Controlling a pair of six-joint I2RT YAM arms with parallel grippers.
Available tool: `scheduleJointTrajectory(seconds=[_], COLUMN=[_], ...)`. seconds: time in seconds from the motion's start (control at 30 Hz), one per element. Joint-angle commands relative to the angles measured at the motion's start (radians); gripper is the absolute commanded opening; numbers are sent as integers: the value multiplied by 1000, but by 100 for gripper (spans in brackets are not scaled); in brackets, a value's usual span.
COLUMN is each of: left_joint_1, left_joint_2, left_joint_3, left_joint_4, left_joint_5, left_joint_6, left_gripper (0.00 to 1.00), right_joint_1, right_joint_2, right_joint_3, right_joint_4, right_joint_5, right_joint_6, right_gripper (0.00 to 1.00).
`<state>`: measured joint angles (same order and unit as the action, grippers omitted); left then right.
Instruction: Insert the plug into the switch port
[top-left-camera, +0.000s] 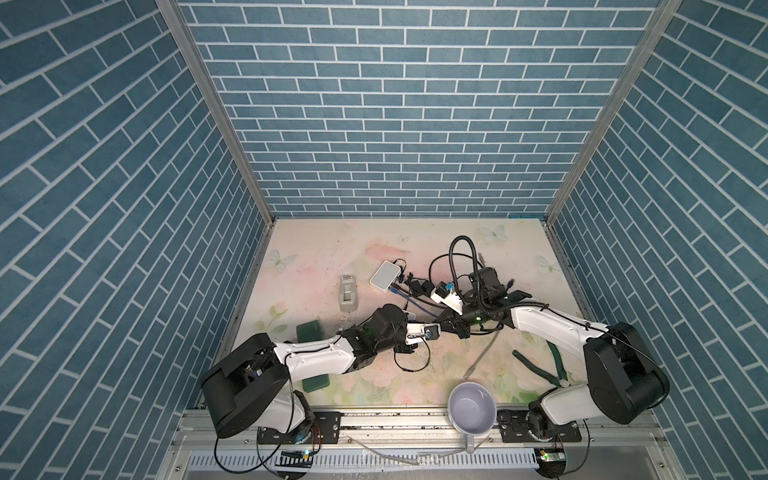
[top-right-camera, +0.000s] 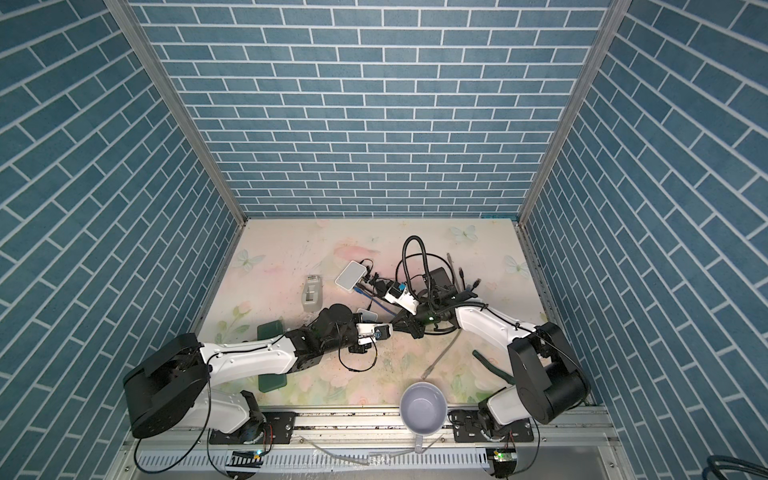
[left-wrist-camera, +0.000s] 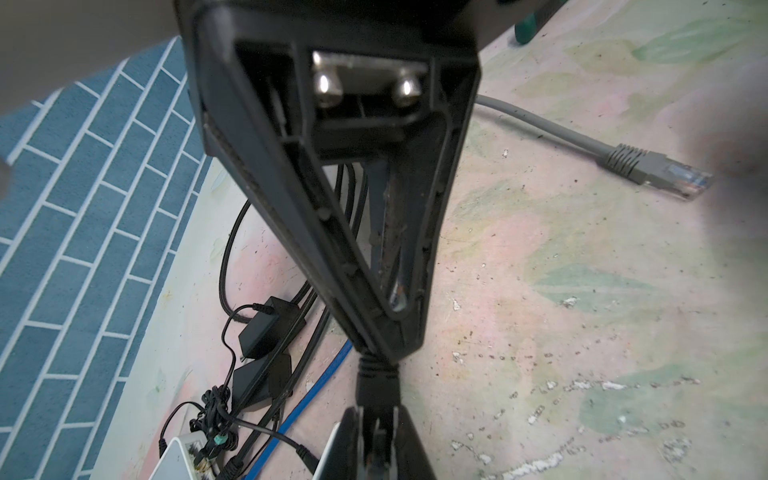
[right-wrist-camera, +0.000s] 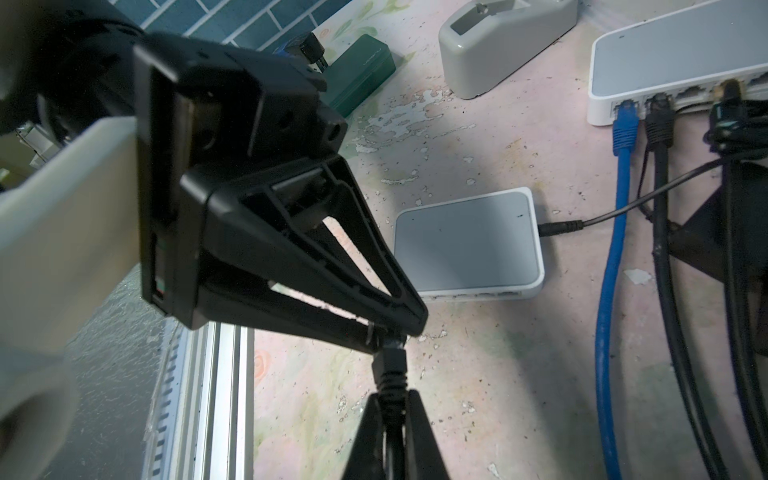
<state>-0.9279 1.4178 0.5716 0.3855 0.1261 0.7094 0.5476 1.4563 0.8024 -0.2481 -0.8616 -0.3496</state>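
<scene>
My right gripper is back at the ribbed boot's cable end. My left gripper needs to hold the plug's front while my right gripper takes the boot again farther forward (right-wrist-camera: 390, 366).
A black plug (left-wrist-camera: 376, 390) hangs above the table between both grippers. My left gripper (left-wrist-camera: 378, 419) is shut on its front end. My right gripper (right-wrist-camera: 390, 411) is shut on its ribbed boot (right-wrist-camera: 390, 384) and cable. In both top views the two grippers meet tip to tip at mid-table, left (top-left-camera: 435, 328) and right (top-left-camera: 444, 325). A white switch (right-wrist-camera: 467, 245) lies just beyond the plug, with a thin black lead in its side. Another white switch (top-left-camera: 386, 274) sits farther back, with blue and black cables in its ports (right-wrist-camera: 665, 99).
A grey tape dispenser (top-left-camera: 348, 293) and a green case (top-left-camera: 311, 332) lie to the left. A loose grey cable (top-left-camera: 482, 357) with its plug (left-wrist-camera: 648, 170), green-handled pliers (top-left-camera: 552, 365) and a lavender cup (top-left-camera: 473, 405) are at the front right. Black adapters and leads (top-left-camera: 419, 286) tangle behind the grippers.
</scene>
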Motion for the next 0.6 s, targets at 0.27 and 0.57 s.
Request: scheduleJointTrajectory(seconds=[0.27,0.57], left_joint_1=[1,12], left_joint_2=[-35,-36], left_joint_3=[58,100], left_joint_4=[-187,-260], left_joint_5=[130,192], left_joint_6=[-4,-8], left_gripper=[3,3], right_joint_1=[35,84], right_joint_2=[-208,-233], right_joint_3=[-249,-315], right_joint_4=[384,480], right_joint_5=[155,198], right_joint_6=[-239,-356], right_gripper=[0,52])
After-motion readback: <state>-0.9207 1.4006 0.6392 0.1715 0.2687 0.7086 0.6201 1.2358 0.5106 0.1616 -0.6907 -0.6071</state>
